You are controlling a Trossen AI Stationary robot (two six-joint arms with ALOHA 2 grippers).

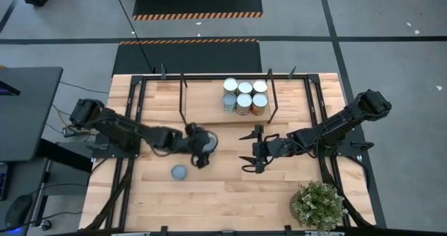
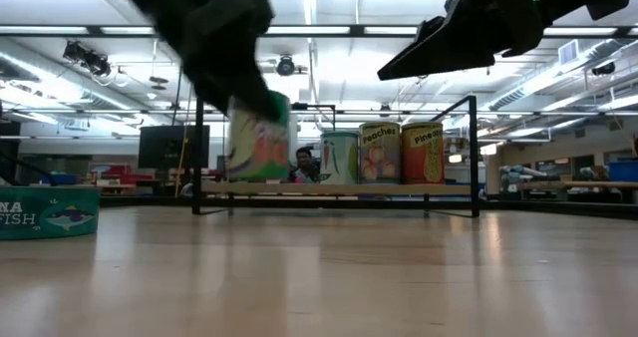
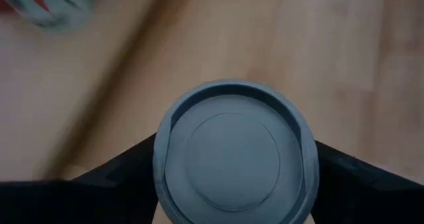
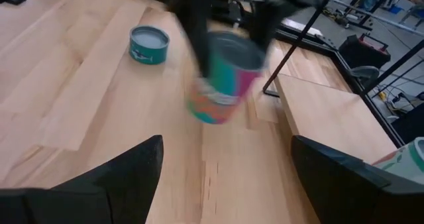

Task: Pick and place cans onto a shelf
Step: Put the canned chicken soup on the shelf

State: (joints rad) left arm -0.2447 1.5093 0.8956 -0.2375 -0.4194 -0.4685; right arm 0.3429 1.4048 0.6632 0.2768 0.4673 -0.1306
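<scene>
Next, my left gripper sets the blue-grey topped can down on the shelf's bare board (image 1: 216,94) next to the end can of the far row.
My left gripper (image 1: 204,149) is shut on a can (image 1: 207,141) with a blue-grey top and a colourful label, also seen in the low view (image 2: 261,138) and the right wrist view (image 4: 224,78). It is above the table's middle, in front of the shelf (image 1: 202,96). Several cans (image 1: 244,96) stand upright on the shelf's right part. A flat teal tuna can (image 1: 179,172) rests on its base on the table, nearer than the held can. My right gripper (image 1: 249,151) is open to the right of the held can, with nothing between its fingers. My left gripper pinches the can's round side wall just below the top rim (image 3: 165,151) between its two fingers (image 3: 122,177), one on each side. The fingers come from the table's left, slanting down. The can is lifted clear of the table (image 2: 261,138), roughly upright.
A potted plant (image 1: 318,204) stands at the near right corner. Black posts and rails (image 1: 183,96) frame the shelf, whose left part is bare board. Bare tabletop (image 1: 230,194) lies along the near edge.
</scene>
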